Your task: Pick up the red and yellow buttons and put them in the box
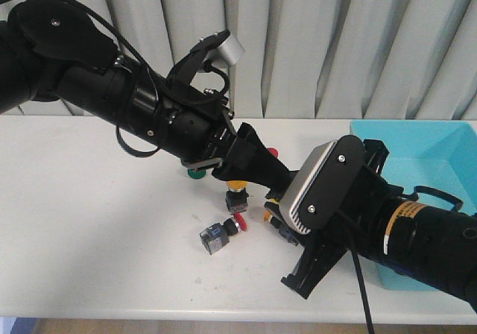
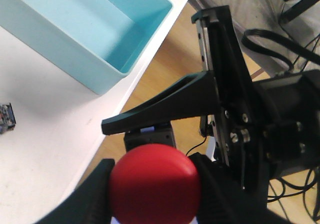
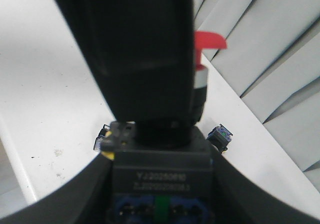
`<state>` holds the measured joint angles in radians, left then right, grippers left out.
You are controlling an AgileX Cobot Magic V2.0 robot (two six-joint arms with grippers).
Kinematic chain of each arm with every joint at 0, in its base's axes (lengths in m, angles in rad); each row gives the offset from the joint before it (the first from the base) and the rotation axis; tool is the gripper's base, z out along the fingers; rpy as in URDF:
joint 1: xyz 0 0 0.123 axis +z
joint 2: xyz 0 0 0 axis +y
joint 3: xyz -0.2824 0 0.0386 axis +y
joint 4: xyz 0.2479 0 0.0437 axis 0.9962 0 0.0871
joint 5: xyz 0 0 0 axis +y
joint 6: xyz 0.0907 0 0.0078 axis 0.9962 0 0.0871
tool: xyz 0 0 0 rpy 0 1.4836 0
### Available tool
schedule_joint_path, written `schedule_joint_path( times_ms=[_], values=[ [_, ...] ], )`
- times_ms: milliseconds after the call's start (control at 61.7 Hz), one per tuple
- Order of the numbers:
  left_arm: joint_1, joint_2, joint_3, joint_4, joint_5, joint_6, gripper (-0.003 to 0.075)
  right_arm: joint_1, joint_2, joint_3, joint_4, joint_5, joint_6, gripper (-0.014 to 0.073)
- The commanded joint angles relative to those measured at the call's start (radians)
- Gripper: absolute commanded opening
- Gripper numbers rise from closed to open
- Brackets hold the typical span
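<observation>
I need to set the red button, still held above the table's middle, inside the light blue box with my right gripper, along the box's side (image 1: 379, 197) facing the table's middle.
My left gripper (image 2: 155, 184) is shut on the round red cap of a red button (image 2: 155, 176). My right gripper (image 3: 162, 184) faces it and is shut on the same button's black block body (image 3: 162, 166), its blue end towards that camera. In the front view the two grippers meet above the table's middle (image 1: 274, 188), and the held button's red cap shows there. A yellow-capped button (image 1: 237, 192) and a red-capped one (image 1: 223, 235) lie on the table below. The light blue box (image 1: 417, 136) stands at the right; it also shows in the left wrist view (image 2: 60, 54).
A green-capped button (image 1: 197, 174) lies under the left arm. One more button with an orange-yellow cap (image 1: 268, 215) lies under the right wrist. The white table's front edge (image 1: 223, 315) is close. Grey curtains hang behind.
</observation>
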<state>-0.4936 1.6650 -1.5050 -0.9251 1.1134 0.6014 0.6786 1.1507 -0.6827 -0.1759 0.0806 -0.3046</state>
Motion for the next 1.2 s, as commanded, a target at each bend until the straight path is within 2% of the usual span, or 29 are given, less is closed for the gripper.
schedule_joint_path(
  times_ms=[0, 113, 259, 340, 437, 616, 713, 891, 1183],
  values=[
    [-0.004, -0.035, -0.033, -0.064, -0.022, 0.066, 0.0109, 0.002, -0.016, -0.027, -0.004, -0.088, -0.005, -0.0006],
    [-0.004, -0.034, -0.033, -0.063, -0.016, 0.089, 0.0232, 0.002, -0.016, -0.027, -0.004, -0.088, -0.005, -0.0004],
    [-0.004, -0.034, -0.033, -0.063, 0.003, 0.089, 0.0431, 0.0, -0.016, -0.027, -0.004, -0.088, -0.005, -0.0003],
    [-0.004, -0.035, -0.033, -0.063, 0.003, 0.09, 0.0503, -0.013, -0.018, -0.027, -0.006, -0.088, -0.005, -0.0003],
    [-0.004, -0.037, -0.034, -0.063, 0.002, 0.125, 0.0547, -0.044, -0.018, -0.029, -0.004, -0.088, -0.004, -0.0001],
    [-0.004, -0.042, -0.035, -0.035, -0.016, 0.312, 0.0532, -0.135, -0.018, -0.086, 0.032, -0.049, 0.036, 0.0],
    [-0.004, -0.053, -0.035, 0.06, -0.071, 0.344, 0.0506, -0.2, -0.018, -0.147, 0.043, 0.01, 0.076, 0.0003],
    [-0.004, -0.079, -0.035, 0.305, -0.212, 0.328, 0.0444, -0.334, -0.015, -0.266, 0.053, 0.14, 0.17, 0.0008],
    [-0.004, -0.11, -0.035, 0.643, -0.351, 0.136, 0.0342, -0.608, 0.082, -0.323, 0.053, 0.258, 0.338, 0.0015]
  ],
)
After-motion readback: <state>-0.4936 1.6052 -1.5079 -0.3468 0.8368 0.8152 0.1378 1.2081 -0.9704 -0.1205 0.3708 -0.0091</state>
